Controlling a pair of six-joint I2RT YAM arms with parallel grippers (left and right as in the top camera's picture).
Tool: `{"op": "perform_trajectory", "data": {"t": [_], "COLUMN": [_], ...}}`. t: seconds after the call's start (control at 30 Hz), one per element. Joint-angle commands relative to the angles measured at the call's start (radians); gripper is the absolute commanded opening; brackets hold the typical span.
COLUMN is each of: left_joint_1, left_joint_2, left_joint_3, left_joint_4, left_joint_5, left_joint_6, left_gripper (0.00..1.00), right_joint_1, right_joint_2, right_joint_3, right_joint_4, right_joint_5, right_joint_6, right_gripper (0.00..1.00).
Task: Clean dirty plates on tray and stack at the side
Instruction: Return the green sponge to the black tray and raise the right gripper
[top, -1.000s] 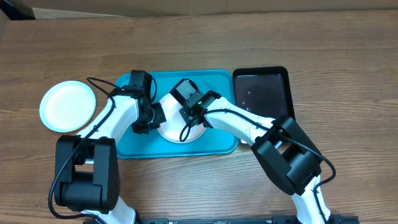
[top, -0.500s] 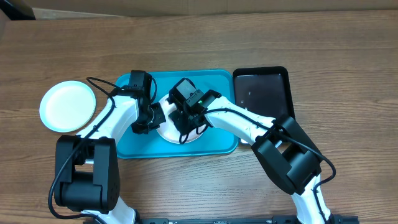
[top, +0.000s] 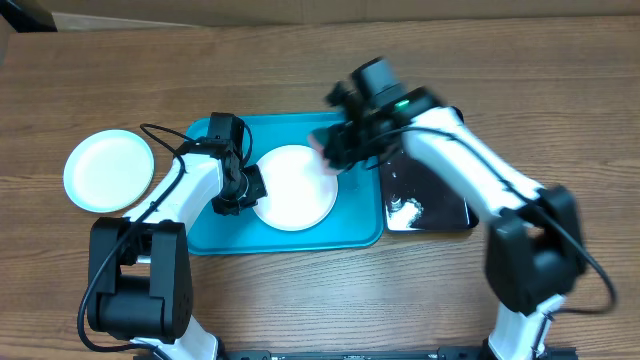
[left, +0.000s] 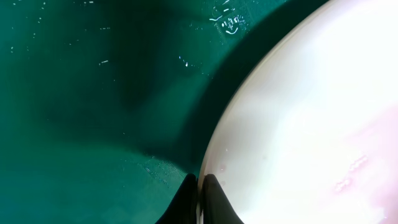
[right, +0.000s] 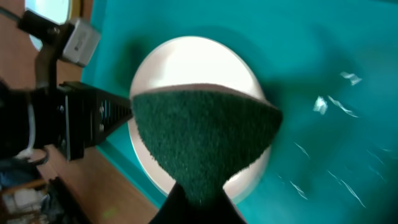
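My right gripper is holding the dark green scrub pad, which hangs over the plate now, and will release it in the middle of the glossy black tray (top: 417, 164).
A white plate (top: 293, 187) lies in the turquoise tray (top: 215, 238). My left gripper (top: 240, 190) is shut on its left rim; in the left wrist view the black fingertips (left: 211, 190) pinch the plate (left: 298, 124) edge above the tray floor (left: 93, 93). My right gripper (top: 335, 148) hovers blurred over the tray's right part, off the plate, shut on a dark green scrub pad (right: 205, 134). In the right wrist view, where the right gripper (right: 199, 196) shows at the bottom edge, the pad hangs over the plate (right: 186, 56) and hides its middle. I cannot make out a smear on it.
A second white plate (top: 108, 170) rests on the wooden table left of the tray. A glossy black tray (top: 425, 150) stands right of the turquoise one, with a small white blob (top: 405, 208) on it. The left arm's gripper body (right: 93, 118) shows beside the plate.
The right gripper has lifted off the plate with the pad and swung up and right towards the black tray. The plate's face is now uncovered. The left gripper has kept its hold.
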Motion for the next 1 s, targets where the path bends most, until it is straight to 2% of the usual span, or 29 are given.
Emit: {"op": "perform_trajectory", "data": {"t": [0.0,0.13,0.3,0.7,0.73,0.77,0.8,0.9,0.97], "left_joint_1": [-0.008,-0.008,-0.008,-0.008,-0.008,-0.008,-0.008,-0.008,-0.008], "left_joint_2": [-0.015,-0.015,-0.015,-0.015,-0.015,-0.015,-0.015,-0.015,-0.015], "left_joint_3": [-0.009,-0.009,-0.009,-0.009,-0.009,-0.009,-0.009,-0.009,-0.009], "left_joint_4": [0.002,0.007,0.008,0.008,0.008,0.008,0.008,0.007,0.005], "left_joint_5": [0.003,0.003,0.003,0.003,0.003,0.003,0.003,0.003,0.003], "left_joint_6": [0.020,0.020,0.019,0.020,0.020,0.019,0.019,0.019,0.019], "left_gripper": [0.04,0.05,0.06,0.07,0.07,0.07,0.09,0.17,0.29], "right_joint_1": [-0.058,-0.123,-0.164,-0.181,-0.180,-0.180,-0.180,-0.182,-0.190], "right_joint_2": [-0.063,-0.060,-0.057,-0.036,-0.034,-0.031,-0.031,-0.037,-0.048], "right_joint_3": [0.026,0.008,-0.079,-0.317,-0.325,-0.332,-0.333,-0.308,-0.254], "right_joint_4": [-0.109,-0.225,-0.190,0.134,0.147,0.156,0.158,0.145,0.108], "right_joint_5": [0.121,0.356,0.548,0.578,0.578,0.578,0.575,0.566,0.566], "right_joint_6": [-0.004,-0.003,0.048,0.050,0.049,0.049,0.049,0.049,0.050], "right_gripper": [0.04,0.04,0.04,0.06,0.23,0.55,0.62,0.65,0.66]}}
